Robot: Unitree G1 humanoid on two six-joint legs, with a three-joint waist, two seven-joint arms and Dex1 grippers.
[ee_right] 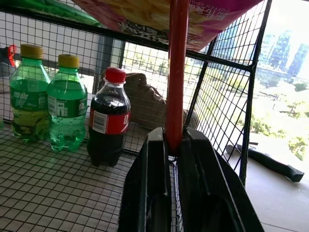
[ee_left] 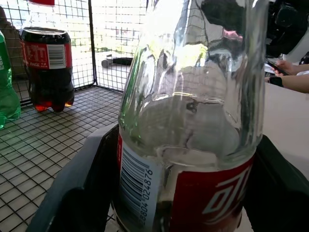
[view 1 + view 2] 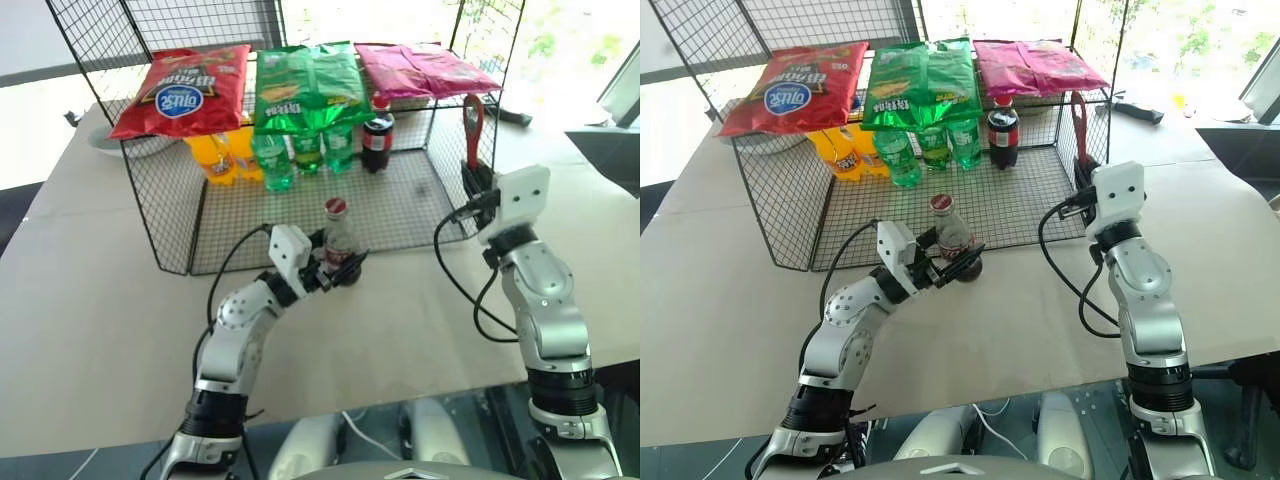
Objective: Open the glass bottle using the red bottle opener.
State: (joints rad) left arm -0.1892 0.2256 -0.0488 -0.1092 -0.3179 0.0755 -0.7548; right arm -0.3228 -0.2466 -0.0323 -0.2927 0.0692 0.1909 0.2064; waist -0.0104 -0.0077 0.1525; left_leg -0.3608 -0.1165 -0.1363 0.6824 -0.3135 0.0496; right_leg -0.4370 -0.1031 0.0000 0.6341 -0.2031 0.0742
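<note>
My left gripper grips the glass bottle's label, far below the cap; next I open it and regrip nearer the bottle's neck (image 3: 338,225) before prying.
The glass bottle (image 3: 339,238), clear with a red label and a red cap, stands upright at the front edge of the wire rack's floor. My left gripper (image 3: 344,268) is shut on its lower body, and in the left wrist view its fingers (image 2: 72,193) press against the label on both sides. My right gripper (image 3: 472,182) is raised to the right of the rack and is shut on the red bottle opener (image 3: 473,122). The opener stands upright with its ring end on top, and its handle (image 1: 176,72) rises from between the closed fingers.
The wire rack (image 3: 170,235) carries red (image 3: 185,90), green (image 3: 305,85) and pink (image 3: 420,68) snack bags on top. Inside stand orange bottles (image 3: 225,155), green soda bottles (image 3: 305,150) and a dark plastic cola bottle (image 3: 377,138). A person's hand (image 2: 289,72) is at the table's right end.
</note>
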